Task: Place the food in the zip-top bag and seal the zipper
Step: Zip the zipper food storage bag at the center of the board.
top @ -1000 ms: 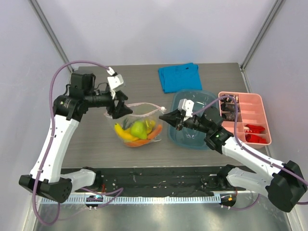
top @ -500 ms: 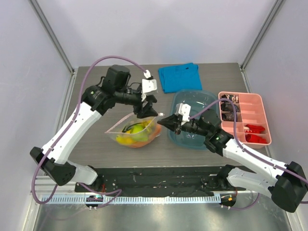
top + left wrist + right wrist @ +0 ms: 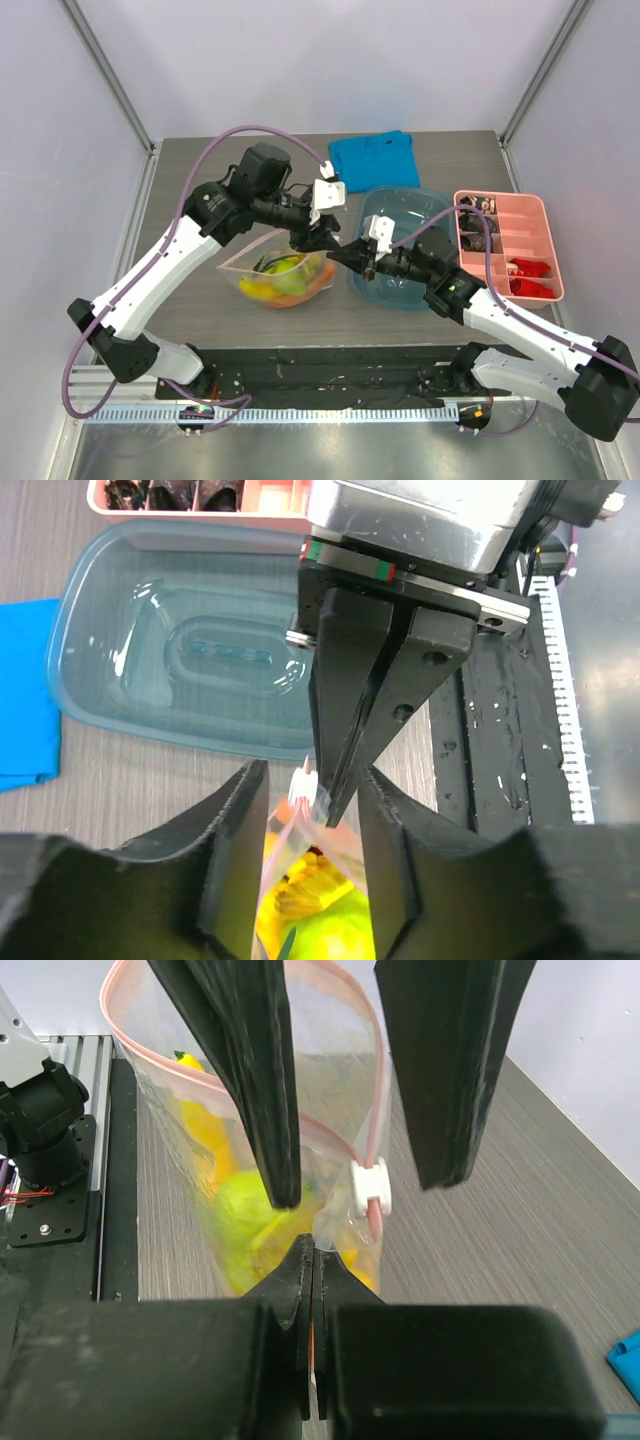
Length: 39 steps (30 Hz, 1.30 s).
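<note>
The bag's clear plastic beside the zipper is pinched in my right gripper, so it should take the zipper's pink end (image 3: pixel 375 1222) before my left gripper pulls the slider.
The zip-top bag (image 3: pixel 285 278) lies on the table holding the food: yellow banana bunch (image 3: pixel 255 288), green fruit (image 3: pixel 290 277) and orange carrot (image 3: pixel 303 296). A dark green stalk is clear to see on top of the food. My right gripper (image 3: pixel 338 255) is shut on the bag's right corner, as the right wrist view (image 3: pixel 312 1245) shows. My left gripper (image 3: pixel 322 240) is open, its fingers (image 3: pixel 255 1070) straddling the white slider tab (image 3: pixel 370 1188) of the zipper. In the left wrist view the slider (image 3: pixel 300 783) sits between my left gripper's (image 3: pixel 312 780) fingers. Two pink strips spread apart beyond the slider.
A teal tub (image 3: pixel 400 200) stands right of the bag, under my right arm. A pink tray (image 3: pixel 500 196) with small dark and red pieces is at the far right. A blue folded cloth (image 3: pixel 372 160) lies at the back. A black mat (image 3: pixel 320 380) runs along the near edge.
My left gripper has travelled right along the bag's mouth, from its left end to the right corner beside my right gripper. The bag has stayed open. My right gripper has held its grip.
</note>
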{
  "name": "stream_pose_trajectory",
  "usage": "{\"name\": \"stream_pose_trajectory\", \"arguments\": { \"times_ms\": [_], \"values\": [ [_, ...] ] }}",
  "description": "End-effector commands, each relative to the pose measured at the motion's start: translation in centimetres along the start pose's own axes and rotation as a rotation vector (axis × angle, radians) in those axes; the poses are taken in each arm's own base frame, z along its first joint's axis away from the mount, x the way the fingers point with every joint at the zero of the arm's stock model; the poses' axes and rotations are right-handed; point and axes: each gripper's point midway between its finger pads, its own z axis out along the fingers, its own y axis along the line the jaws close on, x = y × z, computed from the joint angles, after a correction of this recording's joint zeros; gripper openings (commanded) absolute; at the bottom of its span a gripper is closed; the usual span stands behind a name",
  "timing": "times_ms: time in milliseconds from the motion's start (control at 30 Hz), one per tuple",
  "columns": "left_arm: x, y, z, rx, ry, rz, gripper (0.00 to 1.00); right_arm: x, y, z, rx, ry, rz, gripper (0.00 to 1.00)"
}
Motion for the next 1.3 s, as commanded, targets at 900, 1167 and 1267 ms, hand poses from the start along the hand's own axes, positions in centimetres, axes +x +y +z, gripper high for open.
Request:
{"name": "stream_pose_trajectory", "arguments": {
  "times_ms": [900,1167,1267],
  "values": [
    [-0.6,-1.7,-1.9,-0.004,0.008,0.064,0.00,-5.1,-1.1,-0.5,0.057,-0.082,-0.077,0.71],
    [-1.3,-2.3,-1.6,0.041,-0.025,0.038,0.00,-6.9,0.1,0.4,-0.038,-0.124,-0.057,0.65],
    [-1.5,-2.4,-1.6,0.044,-0.034,0.032,0.00,-6.4,0.3,0.5,-0.050,-0.115,-0.047,0.45]
  ]
}}
